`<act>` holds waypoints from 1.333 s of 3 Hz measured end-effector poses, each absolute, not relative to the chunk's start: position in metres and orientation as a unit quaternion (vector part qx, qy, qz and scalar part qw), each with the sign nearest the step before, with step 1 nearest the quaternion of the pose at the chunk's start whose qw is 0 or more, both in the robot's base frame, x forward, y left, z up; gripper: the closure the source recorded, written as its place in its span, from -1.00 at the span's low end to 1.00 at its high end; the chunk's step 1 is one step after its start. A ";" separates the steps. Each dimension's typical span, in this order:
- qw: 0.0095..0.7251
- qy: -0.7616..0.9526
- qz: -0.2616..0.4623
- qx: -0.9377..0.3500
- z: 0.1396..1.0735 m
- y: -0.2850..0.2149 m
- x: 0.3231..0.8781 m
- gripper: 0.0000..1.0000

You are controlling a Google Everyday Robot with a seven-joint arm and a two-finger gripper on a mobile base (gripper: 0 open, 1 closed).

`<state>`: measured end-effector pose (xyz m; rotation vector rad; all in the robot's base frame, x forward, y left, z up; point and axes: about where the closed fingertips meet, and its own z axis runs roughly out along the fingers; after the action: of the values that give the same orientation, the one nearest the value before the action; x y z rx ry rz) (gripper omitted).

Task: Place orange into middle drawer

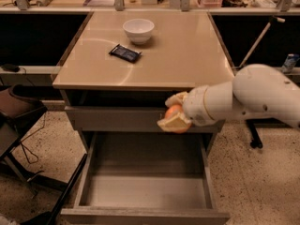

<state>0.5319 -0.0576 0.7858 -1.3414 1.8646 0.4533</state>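
Note:
Next, I release the orange near the centre of the middle drawer's bare bottom (pixel 159 181), a little toward its front panel.
The orange (pixel 174 113) is a smooth round fruit held between my gripper's pale fingers (pixel 172 123). My gripper (pixel 174 112) is shut on it, in front of the cabinet's upper drawer front, above the back right part of the open middle drawer (pixel 143 186). That drawer is wide, grey, pulled fully out, and its flat floor is bare. My white arm (pixel 248 97) reaches in from the right.
On the tan tabletop (pixel 187 55) stand a white bowl (pixel 138 30) and a dark flat packet (pixel 125 53). A dark chair (pixel 18 111) stands at the left. A chair base (pixel 255 139) is at the right. Cluttered shelves run along the back.

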 end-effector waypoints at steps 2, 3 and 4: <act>0.304 0.783 0.288 -0.460 0.599 -0.090 0.505 1.00; 0.295 0.785 0.305 -0.452 0.580 -0.087 0.500 1.00; 0.304 0.780 0.293 -0.462 0.578 -0.078 0.497 1.00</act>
<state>0.4971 -0.0781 0.5778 -1.2229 2.0662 0.7768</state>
